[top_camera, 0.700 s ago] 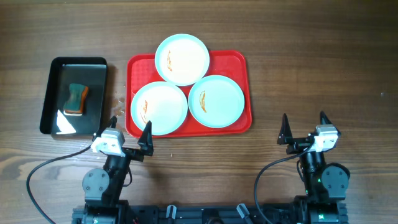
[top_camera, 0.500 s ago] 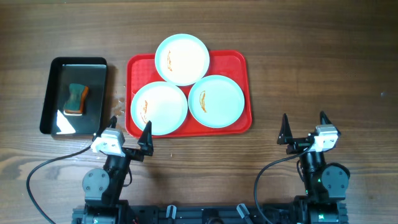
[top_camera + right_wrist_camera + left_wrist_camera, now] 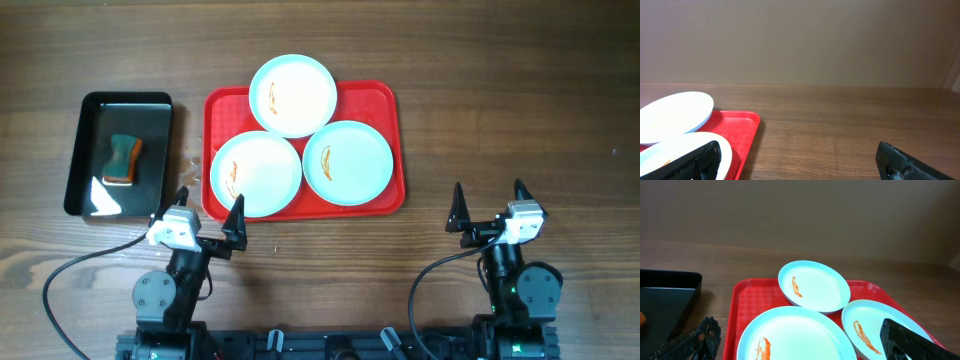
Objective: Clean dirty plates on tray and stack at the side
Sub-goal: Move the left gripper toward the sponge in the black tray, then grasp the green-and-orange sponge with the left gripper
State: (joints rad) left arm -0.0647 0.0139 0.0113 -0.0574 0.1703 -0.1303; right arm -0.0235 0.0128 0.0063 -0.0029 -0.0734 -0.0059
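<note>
Next, my left gripper will go to the sponge in the black tray and close on the sponge's green side [image 3: 122, 154], because the plates need cleaning.
Three pale plates lie on the red tray [image 3: 385, 95]: a far plate [image 3: 292, 95] overhanging the back rim, a front-left plate [image 3: 256, 173] and a front-right plate [image 3: 347, 162]. Each has a small orange smear. In the left wrist view the tray [image 3: 747, 302] shows with the far plate [image 3: 815, 286], the front-left plate [image 3: 795, 335] and the front-right plate [image 3: 875, 325]. My left gripper [image 3: 208, 208] is open and empty, just in front of the tray's front-left corner. My right gripper [image 3: 490, 202] is open and empty, to the right of the tray, over bare wood.
A glossy black tray [image 3: 90, 190] stands left of the red tray and holds an orange and green sponge [image 3: 124, 159]. The right wrist view shows the red tray's corner [image 3: 742, 130] and wooden tabletop [image 3: 840, 130] beside it.
</note>
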